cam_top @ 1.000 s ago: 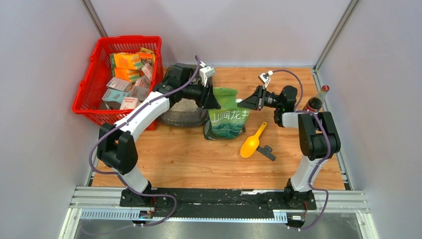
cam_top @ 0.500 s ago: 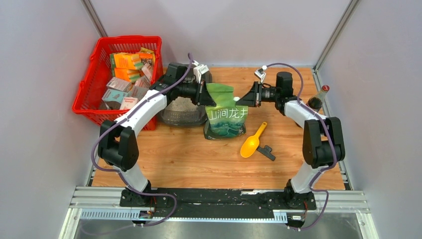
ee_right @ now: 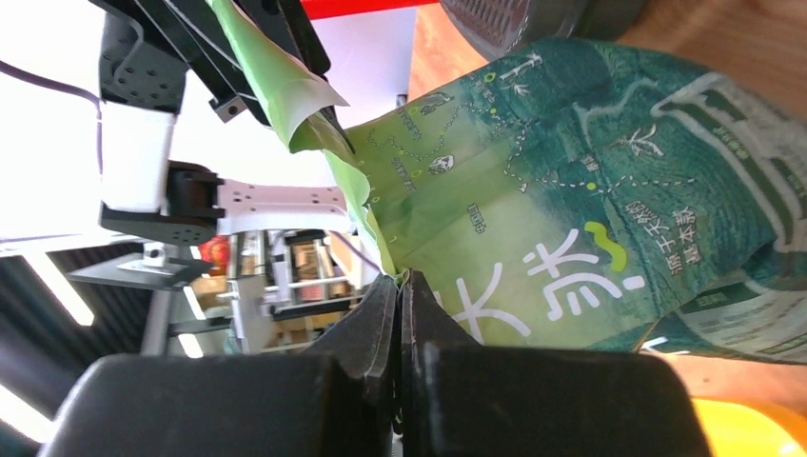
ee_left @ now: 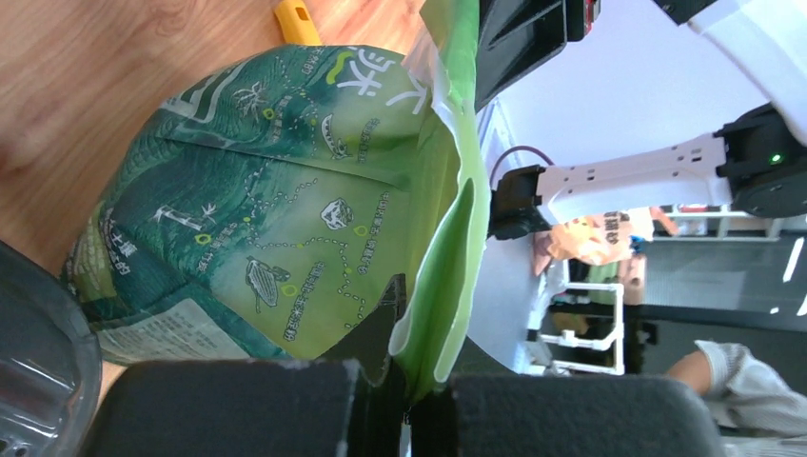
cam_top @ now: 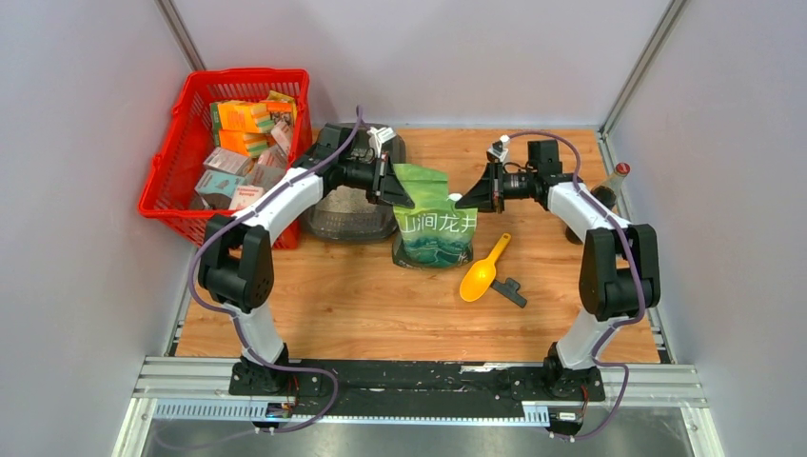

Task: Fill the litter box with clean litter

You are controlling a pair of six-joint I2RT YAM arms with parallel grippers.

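The bag's top gapes by my left gripper, holding its corner sideways; I will open that gripper, then pinch the bag's fold point(cam_top: 423, 199) from above.
The green printed bag point(cam_top: 433, 217) stands upright mid-table, and its contents are hidden. My left gripper point(cam_top: 401, 196) is shut on the bag's top left edge; in the left wrist view that gripper point(ee_left: 416, 405) pinches the pale green lip of the bag point(ee_left: 285, 209). On the top right edge my right gripper point(cam_top: 467, 201) is shut, seen up close as the gripper point(ee_right: 401, 286) nipping the bag point(ee_right: 571, 219). The dark grey litter box point(cam_top: 335, 225) sits just left of the bag, with pale clean litter point(cam_top: 354, 199) on its floor. The litter box rim point(ee_left: 38, 362) also shows at the lower left.
A yellow scoop point(cam_top: 482, 272) lies right of the bag beside a small black piece point(cam_top: 510, 290). A red basket point(cam_top: 172, 183) of cartons stands at the back left, touching the litter box. A bottle point(cam_top: 605, 193) stands at the right edge.
Both grippers have closed onto the bag's top edges. Both wrists have stayed almost in place, and the bag's top is still loose and folded between them.
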